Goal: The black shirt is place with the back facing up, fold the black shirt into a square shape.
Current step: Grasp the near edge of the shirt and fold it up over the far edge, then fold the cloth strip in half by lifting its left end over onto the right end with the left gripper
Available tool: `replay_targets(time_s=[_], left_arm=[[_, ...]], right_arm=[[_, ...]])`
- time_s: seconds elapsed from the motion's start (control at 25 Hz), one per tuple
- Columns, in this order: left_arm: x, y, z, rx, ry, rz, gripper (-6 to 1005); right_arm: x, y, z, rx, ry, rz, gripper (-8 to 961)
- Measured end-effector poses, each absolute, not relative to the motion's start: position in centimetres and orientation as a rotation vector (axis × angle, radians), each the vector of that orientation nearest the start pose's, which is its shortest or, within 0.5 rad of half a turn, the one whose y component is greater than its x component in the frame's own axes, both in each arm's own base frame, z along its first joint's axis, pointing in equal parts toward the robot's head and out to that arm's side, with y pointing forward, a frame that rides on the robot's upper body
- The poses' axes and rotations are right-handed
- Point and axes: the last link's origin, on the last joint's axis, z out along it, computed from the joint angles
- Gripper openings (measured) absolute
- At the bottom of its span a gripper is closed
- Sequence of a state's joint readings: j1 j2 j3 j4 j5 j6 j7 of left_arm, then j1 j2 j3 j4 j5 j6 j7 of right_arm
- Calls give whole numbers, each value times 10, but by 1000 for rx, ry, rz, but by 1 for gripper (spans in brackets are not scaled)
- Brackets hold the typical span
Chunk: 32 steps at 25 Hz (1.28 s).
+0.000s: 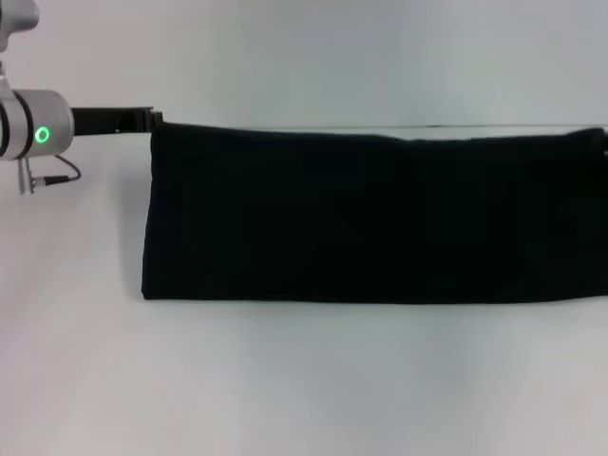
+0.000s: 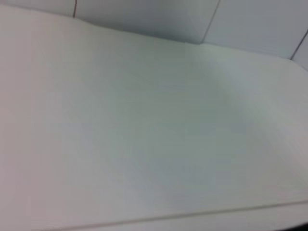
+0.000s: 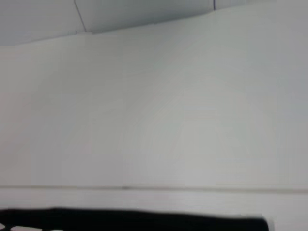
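I should let go of the black shirt's far corner with my left gripper just short of the thin line across the white table (image 1: 171, 149).
The black shirt (image 1: 380, 218) lies on the white table as a long folded band, running from the left of centre out past the right edge of the head view. Its plain black side faces up. My left gripper (image 1: 142, 121) reaches in from the upper left and sits at the band's far left corner, right against the cloth. The right wrist view shows a strip of the black shirt (image 3: 144, 220) along one edge. My right gripper barely shows at the very right edge of the head view, gripping the band's right end. The left wrist view holds mostly bare table.
The white table (image 1: 304, 380) stretches in front of and to the left of the shirt. The left arm's silver wrist (image 1: 33, 128), with its green light, hangs over the far left. A tiled wall (image 2: 144, 19) stands behind the table.
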<state>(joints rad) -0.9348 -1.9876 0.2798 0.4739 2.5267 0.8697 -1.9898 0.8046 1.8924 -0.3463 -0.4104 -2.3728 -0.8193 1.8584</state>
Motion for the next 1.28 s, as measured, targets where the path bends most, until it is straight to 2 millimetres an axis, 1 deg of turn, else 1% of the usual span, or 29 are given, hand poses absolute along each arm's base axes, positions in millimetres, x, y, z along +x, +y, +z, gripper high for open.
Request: replay_targets(time_s=[0.16,0.32,0.52,0.68,0.84,1.0,1.12,1.2,1.28], left_arm=[[-250,481,49,-2022,-1160,-411,41],[-247,486,52,-1995,-1141,-413,42],[-249,487,47,-1984,-1127,-402,44],[-250,488,43,-1970,-1119,-411,45],[-250,488,36,-1930,-1126,-433,46],[-251,488,26,-1891,-1104,-415,47],[-252,489,23,-1853,-1090,-406,48],[-253,490,23,-1824,-1087,-403,49],[-254,490,24,-1801,-1089,-407,263]], right_arm=[[304,468,89,-1923,1120,350,39],[301,474,87,-1899,1114,345,39],[302,475,77,-1881,1113,336,39],[301,476,75,-1878,1105,345,40],[300,477,72,-1867,1101,356,40],[300,476,67,-1874,1085,339,43],[301,476,64,-1865,1061,315,47],[304,477,66,-1834,1052,300,114],[305,479,71,-1800,1041,295,180]])
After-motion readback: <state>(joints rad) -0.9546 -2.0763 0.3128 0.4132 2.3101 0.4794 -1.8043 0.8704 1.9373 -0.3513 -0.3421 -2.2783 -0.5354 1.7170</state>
